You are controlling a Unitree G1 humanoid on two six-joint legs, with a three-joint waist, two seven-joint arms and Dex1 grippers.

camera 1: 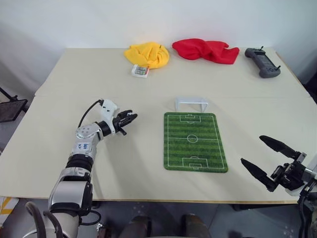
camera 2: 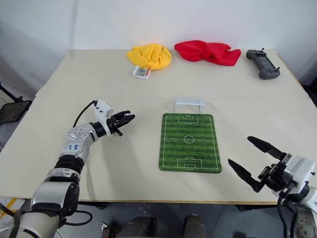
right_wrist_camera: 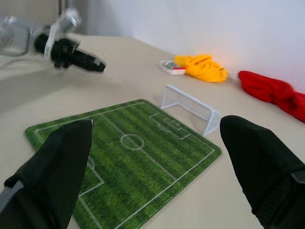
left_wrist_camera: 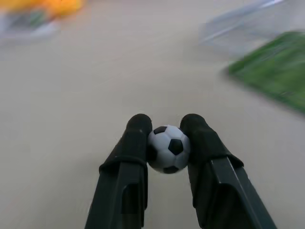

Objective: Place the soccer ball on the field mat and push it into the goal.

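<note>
The soccer ball will leave my left gripper inside the white penalty box at the field mat's near edge [camera 1: 194, 164]. The ball now hovers over the bare table.
The tiny white-and-black soccer ball [left_wrist_camera: 167, 148] is pinched between the two black fingers of my left gripper [camera 1: 130, 118], which hovers over the bare table left of the field mat [camera 1: 194, 141] and points toward it. The mat is a green striped rectangle with white pitch lines lying in the table's middle. At its far short edge stands the small white goal [camera 1: 191, 103], its mouth toward the mat. My right gripper [camera 1: 267, 158] hangs open near the table's front right edge, right of the mat, with nothing between its fingers.
Along the far side of the table [camera 1: 74, 84] lie a yellow cloth [camera 1: 147, 54], a small white box [camera 1: 140, 71] in front of it, a red cloth [camera 1: 207, 50] and a dark handheld controller [camera 1: 263, 63].
</note>
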